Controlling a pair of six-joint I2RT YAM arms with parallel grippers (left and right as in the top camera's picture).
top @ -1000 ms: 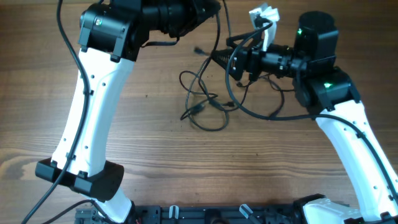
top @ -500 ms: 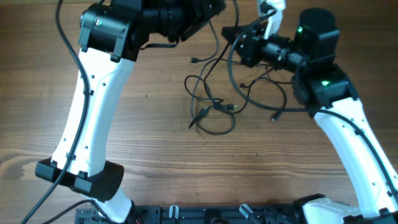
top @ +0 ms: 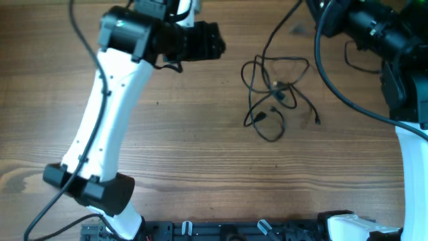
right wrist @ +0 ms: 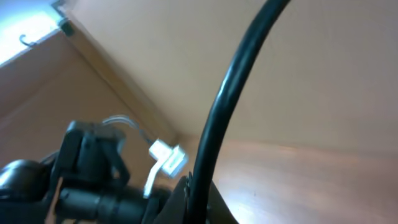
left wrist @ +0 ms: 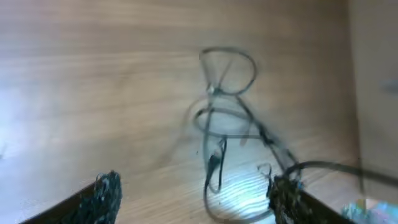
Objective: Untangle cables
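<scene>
The robot's left gripper will next grab the outer bend of the cable loop (top: 243, 71) on the side of the black tangle nearest that gripper.
The cables (top: 273, 94) lie as a loose black tangle of loops right of the table's middle. One thin strand (top: 284, 21) rises from the tangle to the top edge, toward my right arm. In the right wrist view my right gripper (right wrist: 198, 200) is shut on a black cable (right wrist: 233, 81) that climbs from its jaws. My left gripper (top: 219, 41) hovers left of the tangle, apart from it. In the left wrist view that gripper (left wrist: 193, 198) is open, and the blurred cable loops (left wrist: 225, 118) lie on the wood beyond its fingertips (left wrist: 102, 191).
The white left arm (top: 107, 107) crosses the left half of the wooden table (top: 174, 154). The right arm (top: 408, 80) runs along the right edge, its thick black arm cable (top: 334, 80) curving beside the tangle. The left arm's white wrist camera (right wrist: 166, 158) shows in the right wrist view.
My right gripper has shut on a strand and pulled up and to the right, dragging the tangle rightward. My left gripper has opened, let go and drawn back left.
</scene>
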